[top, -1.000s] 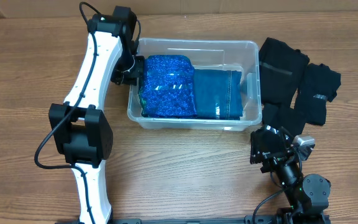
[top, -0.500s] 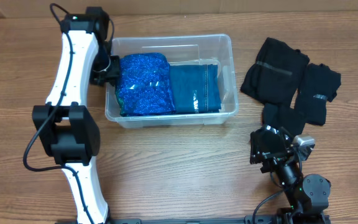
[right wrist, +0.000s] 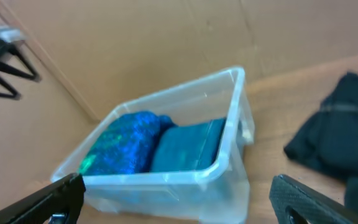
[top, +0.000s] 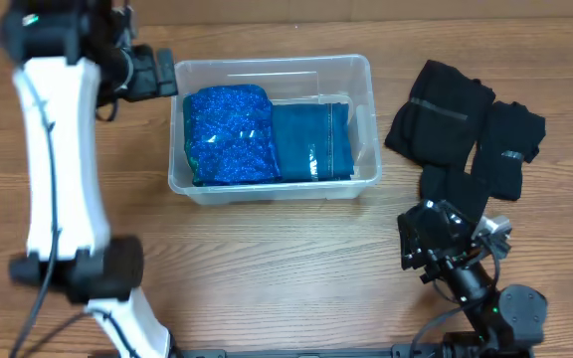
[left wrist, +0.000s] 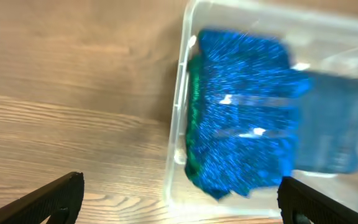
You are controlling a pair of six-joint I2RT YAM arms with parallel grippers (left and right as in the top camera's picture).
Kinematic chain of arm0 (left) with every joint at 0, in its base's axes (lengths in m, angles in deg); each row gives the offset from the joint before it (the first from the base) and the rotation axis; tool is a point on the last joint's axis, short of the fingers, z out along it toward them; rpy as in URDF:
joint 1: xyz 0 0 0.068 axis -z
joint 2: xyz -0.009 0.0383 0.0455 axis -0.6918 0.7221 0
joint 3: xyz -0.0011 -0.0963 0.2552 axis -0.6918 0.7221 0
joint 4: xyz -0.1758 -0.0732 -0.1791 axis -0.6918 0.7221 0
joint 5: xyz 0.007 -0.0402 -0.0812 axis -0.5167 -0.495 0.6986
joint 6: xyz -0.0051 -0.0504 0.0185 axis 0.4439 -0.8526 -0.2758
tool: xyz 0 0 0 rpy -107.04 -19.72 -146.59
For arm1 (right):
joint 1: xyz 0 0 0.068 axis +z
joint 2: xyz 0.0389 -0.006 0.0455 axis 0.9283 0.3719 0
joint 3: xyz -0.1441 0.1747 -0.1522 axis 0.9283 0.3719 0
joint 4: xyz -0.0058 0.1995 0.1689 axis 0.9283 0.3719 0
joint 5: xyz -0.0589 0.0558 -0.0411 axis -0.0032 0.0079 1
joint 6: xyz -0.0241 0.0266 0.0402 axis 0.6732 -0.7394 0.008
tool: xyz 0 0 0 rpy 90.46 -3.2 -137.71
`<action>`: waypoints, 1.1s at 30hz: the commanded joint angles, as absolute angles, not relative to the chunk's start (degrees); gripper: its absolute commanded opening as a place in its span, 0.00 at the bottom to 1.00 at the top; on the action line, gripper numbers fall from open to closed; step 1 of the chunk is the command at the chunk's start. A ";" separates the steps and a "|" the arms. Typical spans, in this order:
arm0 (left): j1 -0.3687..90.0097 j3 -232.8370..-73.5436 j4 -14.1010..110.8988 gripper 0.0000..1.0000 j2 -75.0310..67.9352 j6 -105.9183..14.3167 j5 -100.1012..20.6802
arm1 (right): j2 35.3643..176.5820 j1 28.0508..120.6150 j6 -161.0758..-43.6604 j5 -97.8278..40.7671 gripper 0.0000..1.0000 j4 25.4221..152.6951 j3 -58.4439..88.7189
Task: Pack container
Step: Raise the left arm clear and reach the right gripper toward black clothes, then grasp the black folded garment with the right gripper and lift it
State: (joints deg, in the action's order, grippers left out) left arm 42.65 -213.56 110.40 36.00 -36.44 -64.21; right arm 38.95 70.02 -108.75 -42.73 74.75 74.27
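Note:
The robot's right gripper needs to next go to the front piece (top: 461,189) of the black clothes, the one nearest the front edge of the table, and close there.
The clear container (top: 277,189) sits mid-table holding a sparkly blue cloth (top: 227,134) and a folded teal cloth (top: 311,141) side by side. My left gripper (top: 164,75) hovers open just off the container's far left corner, touching nothing. In the left wrist view the gripper (left wrist: 179,208) has its fingers (left wrist: 48,199) spread wide above the container's left rim (left wrist: 178,106) and the blue cloth (left wrist: 241,112). My right gripper (top: 428,244) stands open near the front right. From the right wrist view its gripper (right wrist: 179,208) faces the container (right wrist: 232,124) from a distance, empty.
A pile of black clothes (top: 466,119) lies to the right of the container, also visible as black clothes (right wrist: 340,124) in the right wrist view. Bare wooden tabletop (top: 267,268) lies in front of the container. The left arm's white links (top: 58,169) stand along the left side.
The container was dragged left, then stopped. My left gripper opened, let go of its left wall and drew back to the left. The right arm hardly moved.

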 commanded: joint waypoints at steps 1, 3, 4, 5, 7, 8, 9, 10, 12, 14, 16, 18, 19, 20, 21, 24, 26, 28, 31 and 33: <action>42.93 -215.15 110.99 1.00 26.34 -38.69 -63.23 | 44.68 69.64 -109.73 -38.84 1.00 82.21 62.73; 42.93 -215.15 110.99 1.00 22.76 -39.50 -63.25 | 49.55 69.64 -109.76 -34.99 1.00 88.50 57.05; 42.93 -215.15 110.99 1.00 20.77 -39.65 -63.32 | 53.13 69.64 -109.78 -32.80 1.00 92.41 53.35; 42.93 -215.15 110.99 1.00 19.28 -39.63 -63.49 | 56.19 69.64 -109.76 -31.12 1.00 95.56 50.34; 42.93 -215.15 110.99 1.00 16.72 -39.04 -64.41 | 63.25 69.64 -109.73 -27.14 1.00 101.81 43.65; 42.93 -215.15 110.99 1.00 15.33 -37.79 -64.61 | 66.23 69.64 -109.73 -25.61 1.00 103.56 41.11; 42.93 -215.15 110.99 1.00 14.56 -37.00 -64.58 | 69.11 69.64 -109.73 -24.37 1.00 104.81 38.91; 42.95 -215.15 110.99 1.00 13.51 -36.09 -64.82 | 72.41 69.62 -109.71 -23.67 1.00 105.57 36.57; 42.93 -215.15 110.99 1.00 12.16 -35.82 -64.98 | 77.40 69.27 -109.69 -23.51 1.00 106.12 33.53; 42.93 -215.15 110.99 1.00 11.33 -35.84 -64.98 | 82.47 67.63 -109.73 -23.54 1.00 106.12 31.32; 42.93 -215.15 110.99 1.00 11.02 -35.17 -64.98 | 86.42 64.79 -109.80 -23.73 1.00 106.12 30.75; 42.93 -215.13 110.99 1.00 11.04 -34.97 -64.98 | 89.77 60.92 -109.82 -25.37 1.00 107.08 30.75; 42.93 -215.13 110.99 1.00 11.04 -34.99 -64.98 | 91.45 58.50 -109.80 -26.79 1.00 107.89 30.75; 42.93 -215.13 110.99 1.00 11.04 -35.01 -64.98 | 93.13 55.70 -109.76 -28.56 1.00 108.76 30.75; 42.93 -215.13 110.99 1.00 11.04 -35.01 -64.98 | 94.68 52.88 -109.73 -30.05 1.00 109.59 30.75; 42.93 -215.13 110.99 1.00 11.04 -35.01 -64.96 | 100.74 41.69 -108.97 -35.97 1.00 111.84 30.78; 42.93 -215.13 110.99 1.00 11.04 -35.04 -64.96 | 104.28 35.98 -107.24 -39.14 1.00 112.81 30.89; 42.93 -215.13 110.99 1.00 11.04 -35.04 -64.96 | 107.58 31.94 -106.21 -40.32 1.00 113.59 31.02; 42.93 -215.13 110.99 1.00 11.04 -35.04 -64.96 | 113.44 28.53 -104.49 -41.44 1.00 113.66 32.28; 42.93 -215.13 110.99 1.00 11.04 -35.04 -64.96 | 116.98 28.23 -103.48 -42.40 1.00 113.61 33.11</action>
State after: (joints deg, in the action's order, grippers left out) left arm 42.65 -214.81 111.07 11.22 -36.33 -64.54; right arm 112.54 28.97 -106.65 -38.11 113.51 32.09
